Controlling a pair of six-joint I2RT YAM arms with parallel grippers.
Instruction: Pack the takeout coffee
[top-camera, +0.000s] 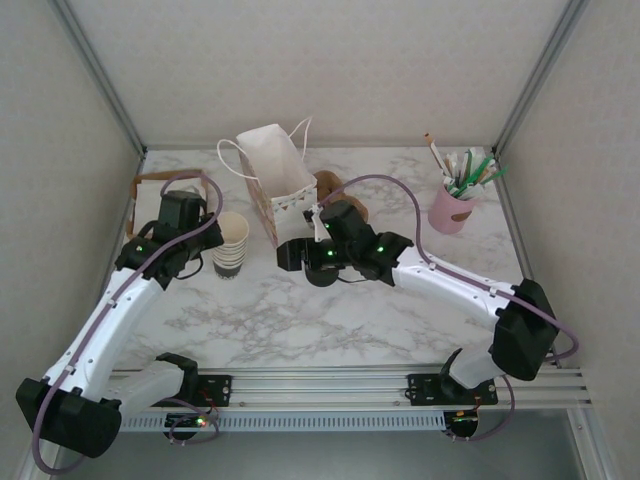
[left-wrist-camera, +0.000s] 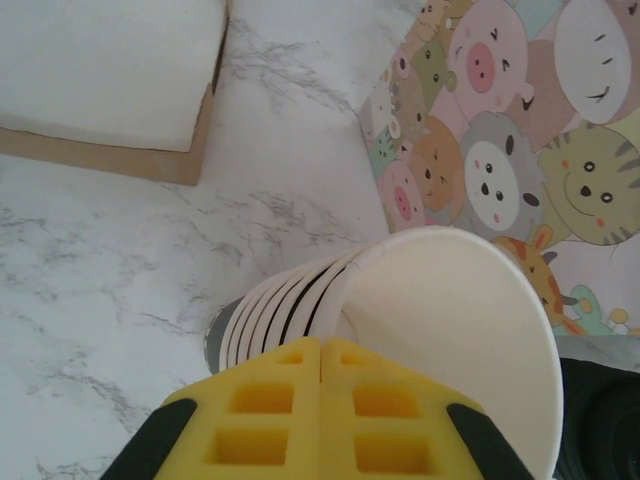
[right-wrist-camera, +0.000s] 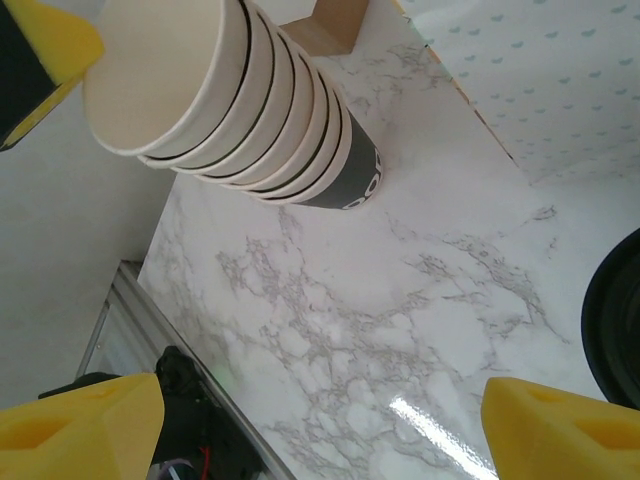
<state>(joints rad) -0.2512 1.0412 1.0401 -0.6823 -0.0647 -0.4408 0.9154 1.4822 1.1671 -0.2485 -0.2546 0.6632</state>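
Next, my left gripper takes the top cup's near rim (left-wrist-camera: 556, 370) while my right gripper steadies the stack, since it holds that cup's rim far from my right gripper.
A stack of cream paper cups (top-camera: 230, 255) with a dark band at its base stands left of the paper bag. The top cup (left-wrist-camera: 450, 320) sits nested in line with the rest of the stack (left-wrist-camera: 265, 310). My left gripper (left-wrist-camera: 322, 345) is shut on nothing, its fingertips together at that top cup's rim. In the right wrist view a yellow fingertip (right-wrist-camera: 40, 50) of the left gripper sits at the top cup (right-wrist-camera: 160, 80). My right gripper (right-wrist-camera: 320, 420) is open over bare marble to the right of the stack (right-wrist-camera: 300, 150), holding nothing. From above the right gripper (top-camera: 297, 255) points left toward the cups.
The white paper bag (top-camera: 275, 185), printed with cartoon animals (left-wrist-camera: 500, 150), stands open behind the cups. Black lids (top-camera: 322, 273) lie under my right wrist. A cardboard tray of napkins (top-camera: 160, 190) is far left, a pink pen cup (top-camera: 450, 210) far right.
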